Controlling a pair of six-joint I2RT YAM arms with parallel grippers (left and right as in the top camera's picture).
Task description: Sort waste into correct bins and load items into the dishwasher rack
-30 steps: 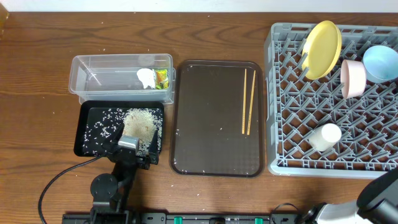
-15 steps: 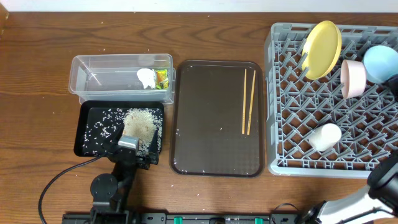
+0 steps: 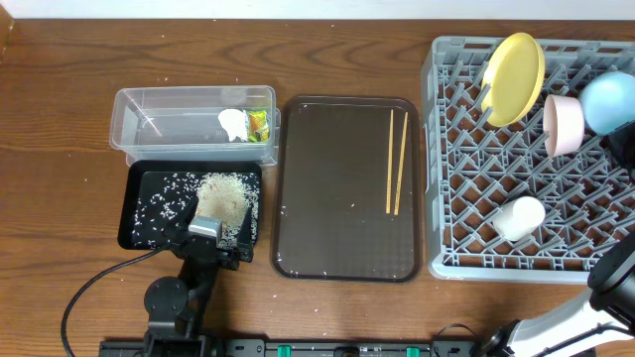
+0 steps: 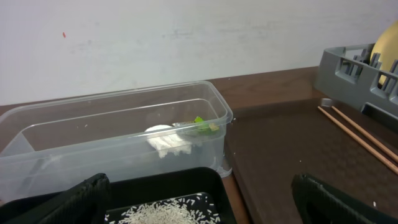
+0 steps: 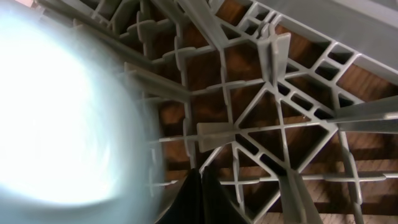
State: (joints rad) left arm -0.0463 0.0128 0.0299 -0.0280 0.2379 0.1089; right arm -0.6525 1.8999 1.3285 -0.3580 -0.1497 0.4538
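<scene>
The fingers of the robot's right gripper are shut beside the light blue bowl, so it should open them, grasp the bowl's rim (image 5: 148, 149) and lift the bowl clear of the rack.
The grey dishwasher rack (image 3: 466, 159) holds the yellow plate (image 3: 514, 77), pink-and-white bowl (image 3: 564, 125), white cup (image 3: 520, 216) and light blue bowl (image 3: 607, 99). My right gripper (image 5: 202, 190) has its fingers pressed together at the blue bowl's (image 5: 68, 112) edge, low over the rack lattice (image 5: 261, 124). Two chopsticks (image 3: 397, 162) lie on the brown serving tray. The clear tub (image 3: 159, 124) holds the tissue (image 3: 232, 123) and wrapper (image 3: 258, 125). The black tray (image 3: 144, 188) holds rice (image 3: 223, 195). My left gripper (image 3: 205, 232) is open and empty at that tray's near edge (image 4: 199, 193).
The dark brown serving tray (image 3: 337, 198) lies between the bins and the rack, with a few grains on it. My right arm (image 3: 620, 288) comes in over the rack's right side. A cable (image 3: 89, 293) runs from the left arm across the front of the table.
The light blue bowl has shifted slightly in the rack's far right corner. The right arm has shifted along the right edge. The left arm has not moved.
</scene>
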